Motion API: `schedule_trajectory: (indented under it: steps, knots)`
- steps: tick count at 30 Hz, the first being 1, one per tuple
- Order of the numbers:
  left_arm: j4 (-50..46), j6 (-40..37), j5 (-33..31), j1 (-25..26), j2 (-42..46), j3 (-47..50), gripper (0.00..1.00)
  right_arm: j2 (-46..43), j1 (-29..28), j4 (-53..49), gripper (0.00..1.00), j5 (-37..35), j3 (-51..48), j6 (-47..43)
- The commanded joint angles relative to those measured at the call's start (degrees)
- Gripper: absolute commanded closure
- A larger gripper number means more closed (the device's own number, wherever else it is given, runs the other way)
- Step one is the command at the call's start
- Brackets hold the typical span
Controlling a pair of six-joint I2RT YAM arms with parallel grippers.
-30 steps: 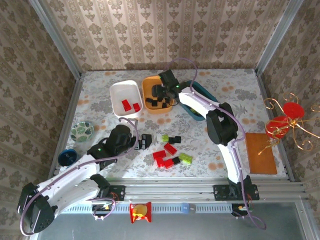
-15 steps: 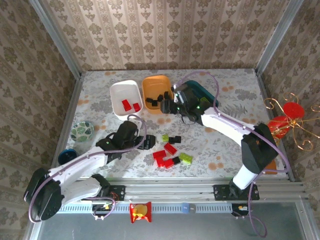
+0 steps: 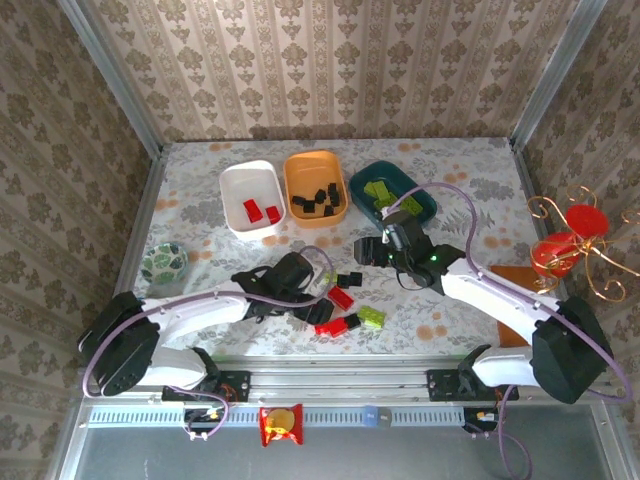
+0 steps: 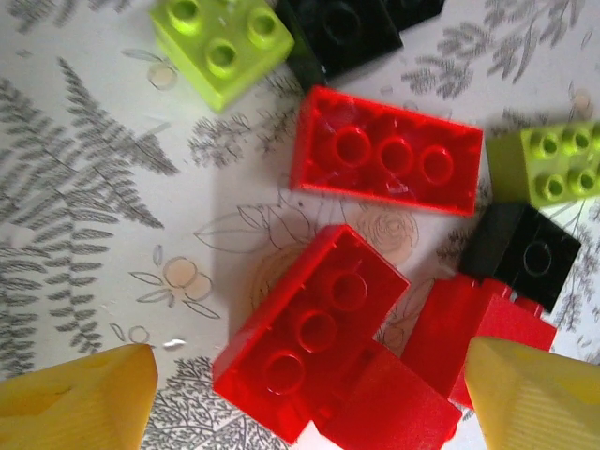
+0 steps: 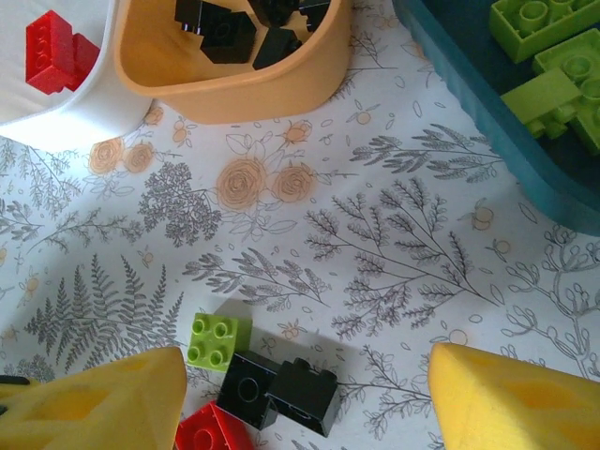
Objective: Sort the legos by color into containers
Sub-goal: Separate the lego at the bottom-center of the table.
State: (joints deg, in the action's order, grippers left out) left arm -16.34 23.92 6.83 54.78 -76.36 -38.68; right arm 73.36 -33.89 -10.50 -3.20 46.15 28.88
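Long red brick touches small one below my open left fingers; I need to lower next and pinch the small red brick alone point(image 4: 389, 403).
Three containers stand at the back: a white tray point(image 3: 240, 180) with red legos point(image 3: 260, 211), an orange tray point(image 3: 297, 178) with black legos point(image 3: 318, 200), and a teal tray point(image 3: 424, 205) with green legos point(image 3: 378, 192). Loose legos lie mid-table. My left gripper point(image 3: 308, 302) point(image 4: 309, 403) is open, straddling a red brick point(image 4: 314, 328) with more red pieces point(image 4: 469, 328) at its right finger. Beyond lie another red brick point(image 4: 386, 150), green bricks point(image 4: 220, 37) and black ones point(image 4: 525, 248). My right gripper point(image 3: 372, 255) point(image 5: 305, 403) hangs open above two black bricks point(image 5: 300, 394) and a green brick point(image 5: 217, 340).
A small green patterned bowl point(image 3: 164, 262) sits at the left. A brown board point(image 3: 520, 300) lies at the right, with a red wire ornament point(image 3: 565, 245) beyond the table edge. Patterned walls close in the back and sides. A snack packet point(image 3: 281, 423) lies by the front rail.
My right arm has drawn back from the orange tray to the loose bricks mid-table. My left arm has slid right onto the red pile, its jaws narrowing slightly.
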Motion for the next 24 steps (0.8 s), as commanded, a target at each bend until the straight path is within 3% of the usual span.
schedule_trajectory:
  steps: [1,16,24]
  knots:
    - [-4.1,-1.6,-0.4,1.6,-0.8,-2.7,0.16,-1.4,0.5,-0.6,0.3,-2.3,-1.1,0.9]
    - [-9.8,-1.8,-7.6,7.0,-6.9,-5.5,0.1,-2.3,1.1,-0.6,0.3,-2.0,-1.8,0.7]
    - [-12.4,0.3,-14.9,3.2,-5.1,-3.2,0.32,-2.4,1.3,-0.5,0.3,-1.6,-1.7,0.8]
